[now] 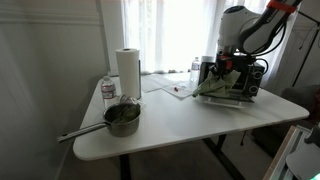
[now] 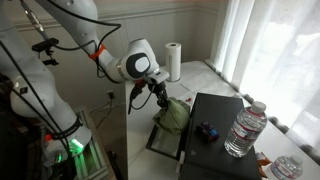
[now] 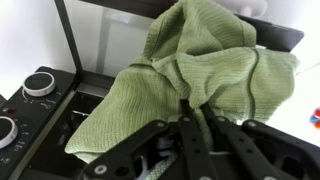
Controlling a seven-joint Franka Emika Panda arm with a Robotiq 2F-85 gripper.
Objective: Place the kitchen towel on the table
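Next, I let go of the kitchen towel with my gripper on the white table (image 1: 194, 118) near its front edge, between the pot and toaster oven.
The kitchen towel (image 3: 190, 70) is a green ribbed cloth, bunched up and draped over the open door of a black toaster oven (image 3: 40, 95). It also shows in both exterior views (image 1: 215, 85) (image 2: 172, 115). My gripper (image 3: 190, 108) is shut on a fold of the towel's upper part, fingers pinched together in the cloth. In the exterior views the gripper (image 1: 222, 68) (image 2: 160, 95) sits right at the towel by the oven, at the far end of the white table (image 1: 180, 120).
A paper towel roll (image 1: 127, 70) stands upright, with a small bottle (image 1: 108, 90) beside it. A metal pot (image 1: 122, 118) with a long handle sits near the table's front. Papers (image 1: 165, 85) lie mid-table. A water bottle (image 2: 243, 130) stands on the oven's top.
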